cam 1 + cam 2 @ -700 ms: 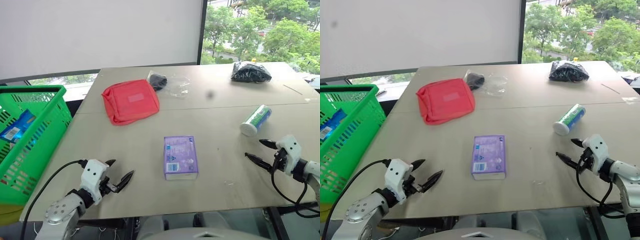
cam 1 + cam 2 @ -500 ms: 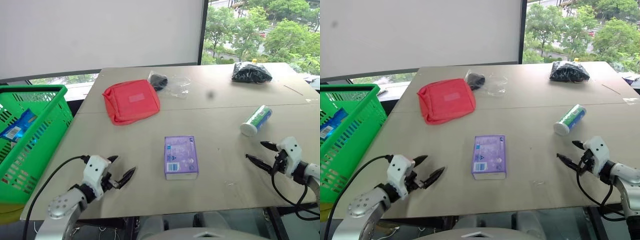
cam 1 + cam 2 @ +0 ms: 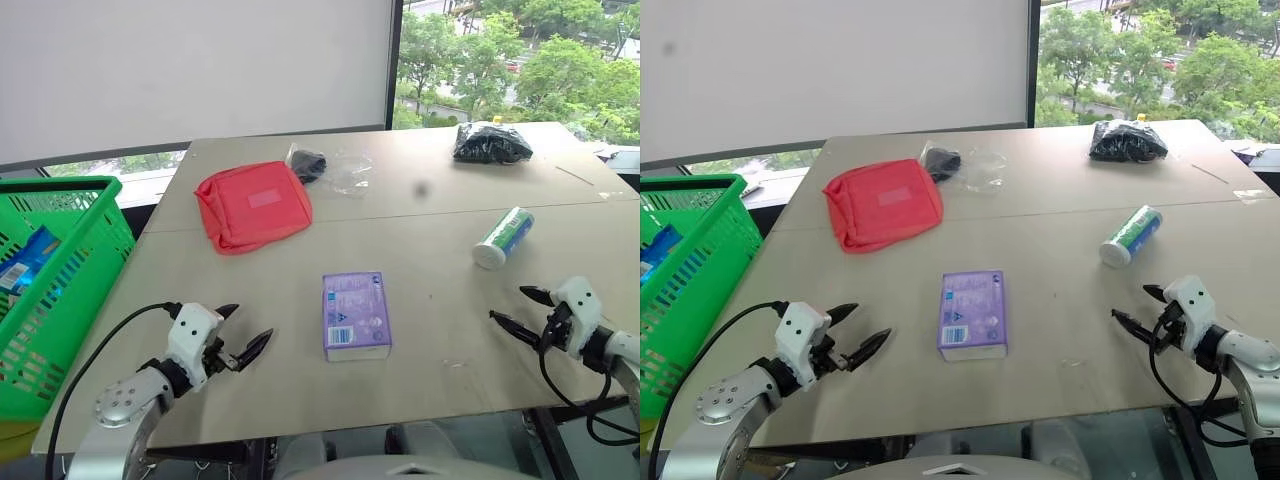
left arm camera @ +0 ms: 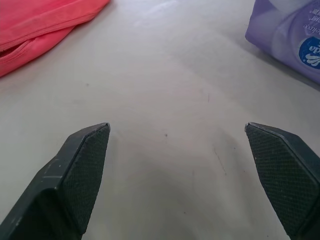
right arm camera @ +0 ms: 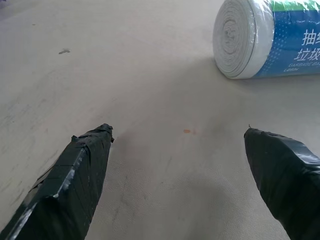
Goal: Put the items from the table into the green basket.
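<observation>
I move my right gripper to the white-and-green cylinder next and close it around its near white end (image 3: 491, 254) (image 5: 251, 42), the one facing the table's front edge.
A flat purple box (image 3: 355, 314) lies mid-table, with a red pouch (image 3: 253, 204) and a clear bag (image 3: 325, 168) of black contents behind it. A black crinkled bag (image 3: 490, 143) sits at the far right, and a white-and-green cylinder (image 3: 502, 238) lies on its side right of centre. The green basket (image 3: 60, 185) stands off the table's left edge. My left gripper (image 3: 250, 322) hovers open and empty near the front edge, left of the box (image 4: 290, 40). Near the front right my right gripper (image 3: 506, 303) is open and empty too, just short of the cylinder (image 5: 265, 40).
The table (image 3: 440, 260) has a seam running across its middle. A blue packet (image 3: 25, 262) lies inside the basket. A white wall panel and a window with trees stand behind the table. Cables trail from both wrists.
The whole view has shifted slightly. My left gripper has edged a little forward over the table, still open. The items lie as before.
</observation>
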Action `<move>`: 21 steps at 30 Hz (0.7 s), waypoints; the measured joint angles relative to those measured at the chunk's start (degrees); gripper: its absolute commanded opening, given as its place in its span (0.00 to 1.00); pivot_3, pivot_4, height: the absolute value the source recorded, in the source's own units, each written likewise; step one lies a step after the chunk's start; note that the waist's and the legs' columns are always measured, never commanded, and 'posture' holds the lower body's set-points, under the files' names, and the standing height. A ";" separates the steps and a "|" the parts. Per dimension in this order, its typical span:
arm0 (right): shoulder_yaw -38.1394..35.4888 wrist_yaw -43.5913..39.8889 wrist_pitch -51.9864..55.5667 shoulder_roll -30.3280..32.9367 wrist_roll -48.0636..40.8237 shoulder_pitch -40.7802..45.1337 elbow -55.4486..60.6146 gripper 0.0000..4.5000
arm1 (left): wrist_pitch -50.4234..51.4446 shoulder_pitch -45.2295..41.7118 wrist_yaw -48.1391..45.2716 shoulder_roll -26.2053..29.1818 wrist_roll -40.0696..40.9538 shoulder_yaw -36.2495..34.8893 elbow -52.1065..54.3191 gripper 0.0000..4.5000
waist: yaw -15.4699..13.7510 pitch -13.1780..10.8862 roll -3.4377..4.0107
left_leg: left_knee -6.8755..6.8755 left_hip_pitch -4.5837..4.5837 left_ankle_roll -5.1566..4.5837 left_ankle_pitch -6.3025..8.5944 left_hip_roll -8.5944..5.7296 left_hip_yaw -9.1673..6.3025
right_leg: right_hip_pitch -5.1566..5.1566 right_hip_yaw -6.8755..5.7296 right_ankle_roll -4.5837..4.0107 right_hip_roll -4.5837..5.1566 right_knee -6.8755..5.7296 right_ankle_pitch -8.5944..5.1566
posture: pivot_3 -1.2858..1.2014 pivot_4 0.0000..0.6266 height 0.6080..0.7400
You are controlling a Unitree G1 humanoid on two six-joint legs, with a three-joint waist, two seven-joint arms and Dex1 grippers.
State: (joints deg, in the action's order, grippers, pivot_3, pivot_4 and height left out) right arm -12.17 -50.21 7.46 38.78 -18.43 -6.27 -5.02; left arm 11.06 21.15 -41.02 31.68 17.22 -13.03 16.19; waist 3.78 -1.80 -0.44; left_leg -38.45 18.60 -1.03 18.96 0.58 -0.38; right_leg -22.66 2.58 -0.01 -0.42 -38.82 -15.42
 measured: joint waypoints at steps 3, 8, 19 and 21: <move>-0.20 1.17 1.97 -0.78 -1.01 0.96 0.33 1.00 | 0.45 1.12 -0.07 0.30 0.89 -0.34 0.72 0.99 | 0.03 -0.02 -0.05 | 0.01 -0.01 0.00 0.00 0.02 -0.01 | 0.00 0.00 0.00 -0.01 -0.01 0.00 | 0.49 0.00 1.00; -0.20 3.68 7.27 -2.72 -4.22 4.03 5.00 1.00 | 2.23 -1.58 -0.02 2.12 3.06 -3.43 2.89 0.99 | -0.18 -0.01 -0.04 | 0.00 -0.01 0.00 0.00 0.02 -0.02 | 0.00 -0.01 0.00 -0.01 -0.03 0.00 | 0.49 0.00 1.00; 0.10 30.73 25.90 -15.80 -2.77 15.90 15.46 1.00 | 12.17 -6.91 -9.94 10.58 21.02 -8.03 11.36 0.99 | 0.03 0.00 -0.06 | 0.02 0.13 0.03 -0.01 0.06 -0.09 | -0.15 -0.02 -0.03 -0.03 -0.05 0.01 | 0.49 0.00 1.00; 0.05 36.30 29.96 -18.68 -2.02 16.90 16.43 1.00 | 13.86 -7.51 -10.25 11.98 23.14 -9.12 12.91 0.99 | -0.04 0.00 -0.06 | 0.02 0.15 0.03 -0.01 0.04 -0.11 | -0.15 -0.04 -0.02 -0.02 -0.03 0.01 | 0.49 0.00 1.00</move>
State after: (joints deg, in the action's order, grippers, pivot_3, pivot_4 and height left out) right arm -12.12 -13.91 37.42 20.10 -20.44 10.63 11.41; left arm 24.92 13.63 -51.27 43.66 40.36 -22.15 29.10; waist 3.74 -1.80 -0.51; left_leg -38.43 18.75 -1.00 18.96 0.62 -0.49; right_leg -22.81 2.54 -0.04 -0.44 -38.85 -15.41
